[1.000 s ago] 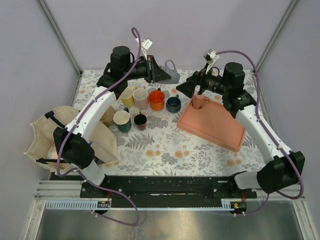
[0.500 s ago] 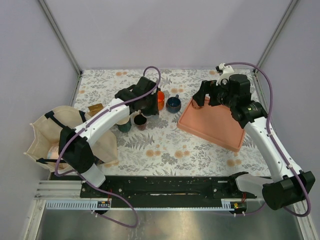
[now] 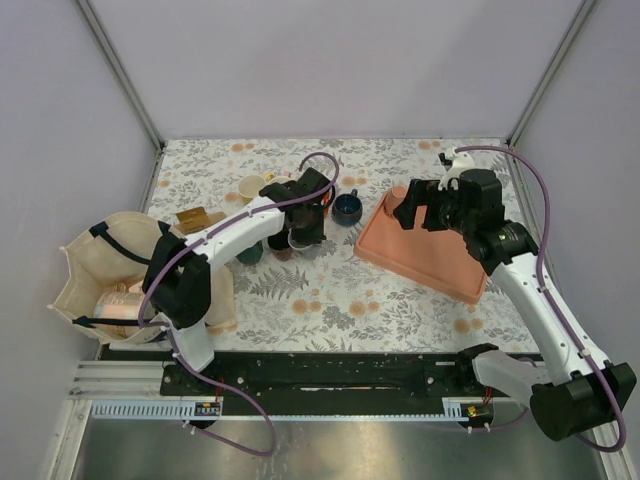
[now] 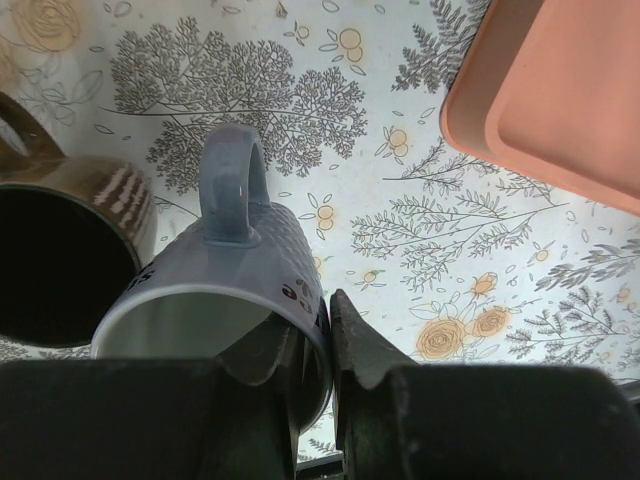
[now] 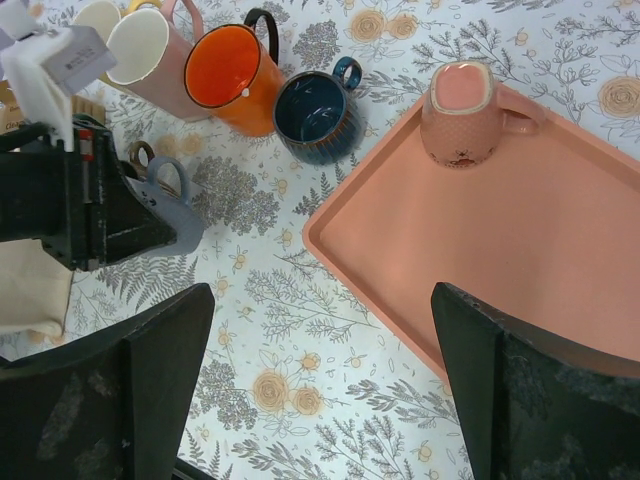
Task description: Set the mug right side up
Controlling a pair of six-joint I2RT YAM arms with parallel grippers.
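Observation:
My left gripper is going to let go of the grey-blue mug on the floral table [image 3: 312, 249] [image 4: 248, 226] close beside the brown mug, toward the salmon tray.
My left gripper [image 4: 330, 340] is shut on the rim of a grey-blue mug [image 4: 240, 270], one finger inside and one outside the wall. The mug's mouth faces the wrist camera, handle pointing away, low over the floral table. It also shows in the right wrist view [image 5: 172, 218], with the left gripper [image 5: 100, 215] beside it. In the top view the left gripper [image 3: 305, 222] covers the mug. A pink mug [image 5: 460, 115] stands on the salmon tray [image 5: 560, 280], seemingly bottom up. My right gripper [image 5: 320, 400] is open wide and empty above the tray's back-left part [image 3: 412, 208].
A brown mug [image 4: 60, 260] stands right beside the held mug. An orange mug [image 5: 232, 75], dark blue mug [image 5: 315, 115], pink mug [image 5: 150, 50] and cream mug [image 3: 250, 187] stand in a row behind. A teal mug [image 3: 248, 253] and cloth bag [image 3: 100, 280] are at the left.
The left arm swung the grey-blue mug down from high at the back to low in front of the mug row. The right gripper drew back from the grey-blue mug to over the tray.

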